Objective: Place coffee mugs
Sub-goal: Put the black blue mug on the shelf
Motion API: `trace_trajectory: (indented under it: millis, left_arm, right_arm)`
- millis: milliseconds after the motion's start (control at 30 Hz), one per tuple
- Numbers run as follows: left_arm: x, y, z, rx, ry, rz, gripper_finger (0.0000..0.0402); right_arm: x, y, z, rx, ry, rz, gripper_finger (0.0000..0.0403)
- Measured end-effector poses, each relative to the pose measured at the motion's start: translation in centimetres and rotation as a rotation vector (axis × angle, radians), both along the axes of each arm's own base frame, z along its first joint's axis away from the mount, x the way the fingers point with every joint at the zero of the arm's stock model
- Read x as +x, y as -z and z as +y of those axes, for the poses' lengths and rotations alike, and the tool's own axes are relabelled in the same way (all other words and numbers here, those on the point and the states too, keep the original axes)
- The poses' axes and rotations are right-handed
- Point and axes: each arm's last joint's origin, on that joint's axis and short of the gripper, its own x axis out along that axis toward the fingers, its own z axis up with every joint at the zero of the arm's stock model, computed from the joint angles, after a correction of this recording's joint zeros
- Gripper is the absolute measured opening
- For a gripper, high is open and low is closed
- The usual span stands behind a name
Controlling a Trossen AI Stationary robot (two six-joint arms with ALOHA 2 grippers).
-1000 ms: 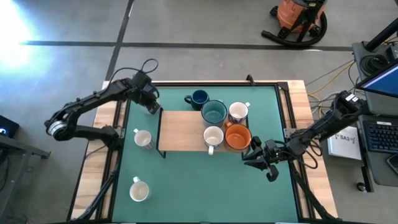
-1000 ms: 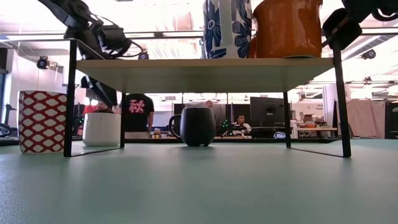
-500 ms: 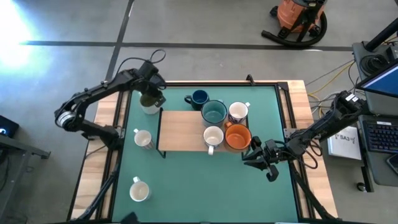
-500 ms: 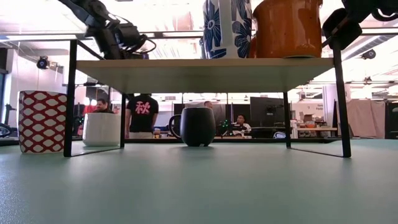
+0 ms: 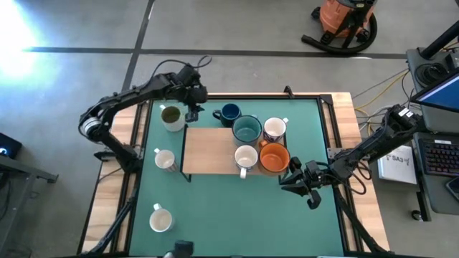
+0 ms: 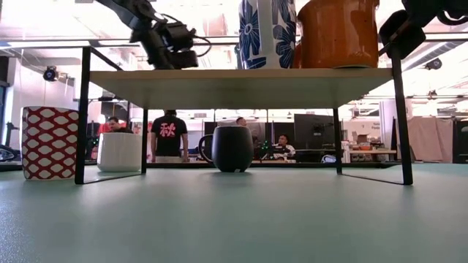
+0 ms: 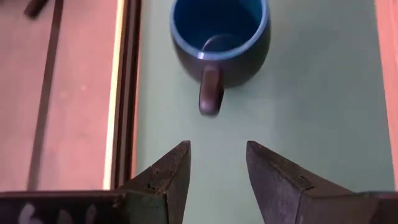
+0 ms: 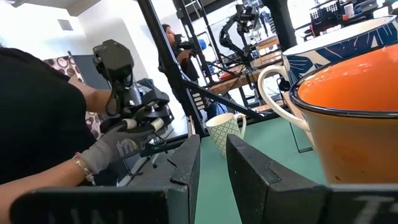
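Note:
Next, I close my left gripper on the rim of the navy mug [image 5: 223,115] [image 7: 247,47], beside its handle toward the shelf, with one finger inside.
A wooden shelf [image 5: 211,150] on black legs carries a teal mug [image 5: 247,130], a blue-flowered white mug [image 5: 275,129], a white mug [image 5: 246,157] and an orange mug [image 5: 273,158]. A navy mug [image 5: 229,112] stands on the green mat behind the shelf, its handle [image 7: 211,93] turned toward my left gripper [image 7: 217,155]. That gripper hovers open above the mat just short of the handle. My right gripper [image 5: 294,179] waits beside the orange mug [image 8: 348,118], a narrow empty gap between its fingers.
A cream mug with an olive inside [image 5: 171,117] stands at the far left of the mat. A red-patterned mug [image 6: 50,142] and a white mug [image 5: 160,218] stand on the left side. A person's gloved hand [image 8: 118,146] shows beyond the table.
My left gripper has risen from the olive-lined mug at the far left and gone along the far edge toward the navy mug, rolling as it went. The olive-lined mug stays standing on the mat.

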Motion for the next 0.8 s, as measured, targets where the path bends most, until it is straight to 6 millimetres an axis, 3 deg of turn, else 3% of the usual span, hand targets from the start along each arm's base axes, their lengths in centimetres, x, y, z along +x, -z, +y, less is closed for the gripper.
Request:
trace_trajectory:
  millis: [367,800]
  left_arm:
    - [4.7,1.2,0.3,0.034,0.180,0.047,0.0139]
    - [7.2,2.7,-0.6,0.156,0.429,0.074,0.0139]
  right_arm:
    - [0.0,0.0,0.0,0.000,0.000,0.000,0.0068]
    - [0.0,0.0,0.0,-0.001,0.000,0.001,0.0068]
